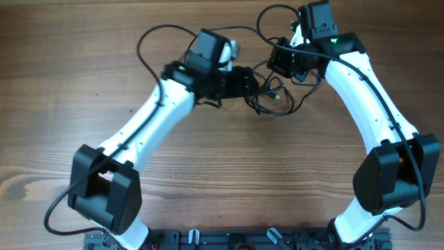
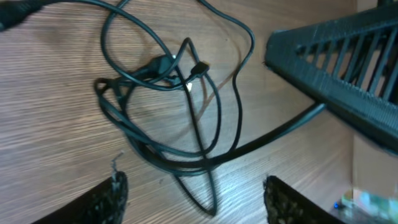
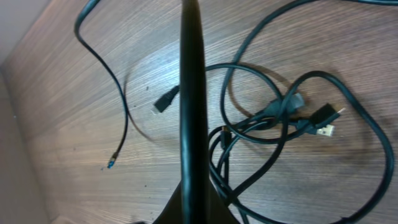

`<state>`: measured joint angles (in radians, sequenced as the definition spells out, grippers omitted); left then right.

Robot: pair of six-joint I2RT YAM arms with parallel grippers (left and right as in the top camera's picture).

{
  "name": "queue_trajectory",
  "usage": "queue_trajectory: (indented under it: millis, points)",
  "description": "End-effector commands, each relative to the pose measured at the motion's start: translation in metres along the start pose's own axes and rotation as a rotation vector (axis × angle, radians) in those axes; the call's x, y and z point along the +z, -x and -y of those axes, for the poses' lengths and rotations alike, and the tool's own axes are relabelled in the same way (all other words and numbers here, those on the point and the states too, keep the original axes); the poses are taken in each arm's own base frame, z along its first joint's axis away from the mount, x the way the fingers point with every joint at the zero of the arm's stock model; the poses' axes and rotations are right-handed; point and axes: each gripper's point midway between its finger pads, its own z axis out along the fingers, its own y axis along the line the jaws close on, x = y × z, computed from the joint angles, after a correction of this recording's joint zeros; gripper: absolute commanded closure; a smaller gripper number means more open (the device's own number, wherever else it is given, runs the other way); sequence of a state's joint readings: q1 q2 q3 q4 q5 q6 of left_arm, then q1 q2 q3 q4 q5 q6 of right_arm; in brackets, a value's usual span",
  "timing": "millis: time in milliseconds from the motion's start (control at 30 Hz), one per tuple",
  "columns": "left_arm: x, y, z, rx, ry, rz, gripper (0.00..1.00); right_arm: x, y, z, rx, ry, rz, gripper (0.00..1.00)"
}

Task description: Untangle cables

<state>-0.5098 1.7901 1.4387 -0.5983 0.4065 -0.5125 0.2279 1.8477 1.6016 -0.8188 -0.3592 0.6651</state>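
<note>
Next, my right gripper releases the black cable and leaves it on the bare wood (image 1: 383, 55), toward the far right corner of the table.
The cables (image 1: 274, 97) lie as a tangle of thin black loops on the wooden table, between my two grippers. My left gripper (image 1: 253, 85) sits at the tangle's left edge. In the left wrist view it (image 2: 196, 202) is open, and one narrow loop of the cables (image 2: 155, 67) reaches down between its fingers. My right gripper (image 1: 283, 66) hovers just behind the tangle. In the right wrist view it (image 3: 190, 12) is shut on a black cable, which shows as a thick dark bar above the other cables (image 3: 283, 112). A silver-tipped plug (image 3: 323, 129) lies to its right.
A loose thin strand with a blue tip (image 3: 111, 164) lies apart to the left of the tangle. The arms' own thicker wires loop at the back (image 1: 156, 35) (image 1: 270, 14). A black rack (image 1: 229, 239) runs along the table's front edge.
</note>
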Motion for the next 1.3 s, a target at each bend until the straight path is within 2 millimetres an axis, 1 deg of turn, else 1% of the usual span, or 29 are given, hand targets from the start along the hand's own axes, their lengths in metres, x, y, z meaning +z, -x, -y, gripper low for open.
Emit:
queue_trajectory:
  millis: [0, 67, 167, 233, 367, 400, 433, 467, 500, 533, 567, 633, 700, 733, 833, 1000, 1067, 1133, 1167, 1267]
  points:
    - [0.016, -0.008, 0.002, -0.055, 0.127, 0.076, 0.31, 0.003, 0.0, -0.005, -0.011, 0.03, -0.017, 0.96]
    - [0.025, -0.013, 0.008, -0.025, 0.148, 0.088, 0.33, 0.003, 0.001, -0.005, -0.012, 0.032, -0.015, 0.96]
    - [0.035, -0.02, -0.001, -0.095, 0.225, 0.108, 0.43, 0.003, 0.001, -0.006, -0.02, 0.039, -0.018, 0.96]
    - [0.039, -0.022, -0.007, -0.148, 0.244, 0.11, 0.48, 0.003, 0.0, -0.007, -0.032, 0.04, -0.021, 0.96]
    - [0.038, -0.024, -0.013, -0.155, 0.278, 0.114, 0.49, 0.003, -0.001, -0.008, -0.035, 0.045, -0.024, 0.96]
    - [0.038, -0.025, -0.018, -0.156, 0.296, 0.113, 0.5, 0.003, -0.002, -0.009, -0.038, 0.055, -0.031, 0.96]
    - [0.039, -0.027, -0.028, -0.182, 0.331, 0.129, 0.51, 0.002, -0.004, -0.012, -0.038, 0.07, -0.044, 0.96]
    - [0.041, -0.029, -0.034, -0.202, 0.35, 0.137, 0.54, 0.002, -0.005, -0.013, -0.038, 0.077, -0.048, 0.96]
    - [0.043, -0.032, -0.04, -0.225, 0.361, 0.144, 0.59, 0.002, -0.006, -0.015, -0.043, 0.087, -0.055, 0.96]
    - [0.046, -0.035, -0.045, -0.237, 0.364, 0.146, 0.7, 0.001, -0.008, -0.018, -0.066, 0.108, -0.063, 0.96]
    - [0.048, -0.037, -0.048, -0.236, 0.364, 0.146, 0.85, 0.001, -0.009, -0.021, -0.078, 0.126, -0.072, 0.96]
    - [0.052, -0.041, -0.053, -0.235, 0.364, 0.148, 0.96, -0.003, -0.015, -0.031, -0.126, 0.182, -0.1, 0.96]
    - [0.052, -0.041, -0.06, -0.233, 0.39, 0.166, 0.96, -0.01, -0.021, -0.033, -0.161, 0.194, -0.113, 0.96]
    - [0.051, -0.04, -0.064, -0.231, 0.408, 0.179, 0.96, -0.014, -0.023, -0.033, -0.185, 0.193, -0.114, 0.96]
    - [0.042, -0.034, -0.083, -0.246, 0.479, 0.21, 0.96, -0.038, -0.028, -0.026, -0.248, 0.174, -0.101, 0.96]
    - [0.02, -0.021, -0.129, -0.347, 0.567, 0.215, 0.96, -0.092, -0.031, 0.0, -0.281, 0.139, -0.085, 0.96]
    - [0.011, -0.018, -0.145, -0.383, 0.595, 0.213, 0.96, -0.11, -0.028, 0.001, -0.291, 0.184, -0.07, 0.96]
    - [0.004, -0.019, -0.158, -0.414, 0.624, 0.204, 0.96, -0.127, -0.022, -0.004, -0.286, 0.28, -0.048, 0.96]
    - [0.001, -0.02, -0.163, -0.425, 0.637, 0.196, 0.96, -0.132, -0.02, -0.005, -0.284, 0.31, -0.038, 0.96]
    - [-0.012, -0.026, -0.182, -0.448, 0.706, 0.175, 0.96, -0.151, 0.005, 0.005, -0.259, 0.342, 0.046, 0.96]
